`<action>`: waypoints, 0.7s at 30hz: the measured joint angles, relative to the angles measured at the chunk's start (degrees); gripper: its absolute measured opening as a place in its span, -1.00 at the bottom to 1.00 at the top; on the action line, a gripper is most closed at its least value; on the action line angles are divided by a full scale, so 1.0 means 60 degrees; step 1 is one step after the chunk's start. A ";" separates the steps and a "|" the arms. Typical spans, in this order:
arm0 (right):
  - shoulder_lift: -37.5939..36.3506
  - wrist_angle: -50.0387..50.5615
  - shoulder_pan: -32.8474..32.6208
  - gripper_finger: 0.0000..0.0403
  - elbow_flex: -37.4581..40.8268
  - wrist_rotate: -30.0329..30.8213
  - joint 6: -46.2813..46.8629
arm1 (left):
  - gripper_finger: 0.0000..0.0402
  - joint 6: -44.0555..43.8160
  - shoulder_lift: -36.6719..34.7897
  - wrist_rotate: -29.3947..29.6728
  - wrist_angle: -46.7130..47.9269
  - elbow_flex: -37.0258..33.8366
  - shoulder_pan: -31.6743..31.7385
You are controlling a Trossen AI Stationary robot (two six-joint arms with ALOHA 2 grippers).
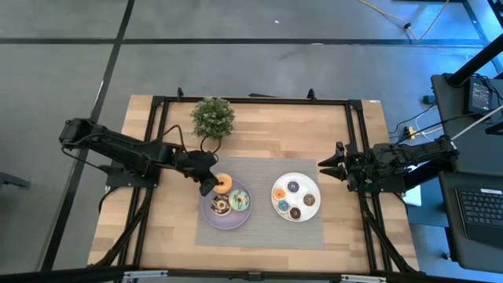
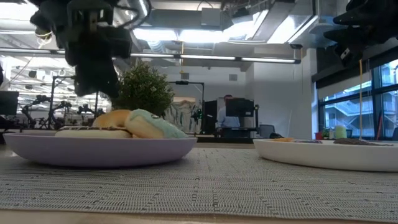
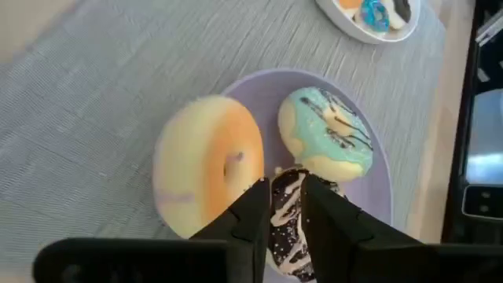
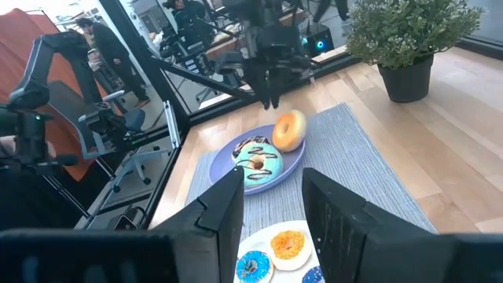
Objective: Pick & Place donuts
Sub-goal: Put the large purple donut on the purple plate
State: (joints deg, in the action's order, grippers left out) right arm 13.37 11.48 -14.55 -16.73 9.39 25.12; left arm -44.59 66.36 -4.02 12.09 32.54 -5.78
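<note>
The orange donut tilts at the lilac plate's rim with its icing toward the mat. Next, my left gripper takes its edge (image 3: 196, 222), lifts it and turns it icing up.
Three bigger donuts lie on the lilac plate (image 1: 228, 220). An orange-iced one (image 3: 208, 161) sits tilted at the plate's far rim. A green-iced one (image 3: 326, 130) leans up beside it, and a chocolate one (image 3: 287, 228) lies flat. My left gripper (image 3: 284, 182) hovers just above them, beside the orange donut (image 1: 223, 185). Its fingers are a narrow gap apart with nothing between them. Several tinier donuts lie on the white plate (image 1: 314, 211). My right gripper (image 1: 322, 167) waits open at the table's right side, clear of everything.
Both plates stand on a grey mat (image 1: 259, 232) in the middle of the wooden table. A potted plant (image 1: 213, 118) stands at the far side, just behind my left gripper. Black frame rails run along the table's edges.
</note>
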 joint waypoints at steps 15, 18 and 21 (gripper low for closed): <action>-0.0001 -0.0006 0.0004 -0.35 0.0000 0.0004 0.0294 | -0.80 -0.0352 -0.0059 0.2012 0.2234 0.0714 0.0000; -0.0003 -0.0008 0.0000 -0.35 0.0000 0.0004 0.0299 | -0.77 -0.0569 -0.0060 0.1990 0.2238 0.0714 0.0055; -0.0004 -0.0008 0.0004 -0.35 0.0000 0.0004 0.0299 | -0.69 -0.0955 -0.0060 0.1608 0.2238 0.0714 0.0178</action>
State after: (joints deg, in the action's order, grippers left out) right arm 13.34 11.43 -14.52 -16.73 9.41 26.92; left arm -50.32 66.00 5.62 25.52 36.82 -4.71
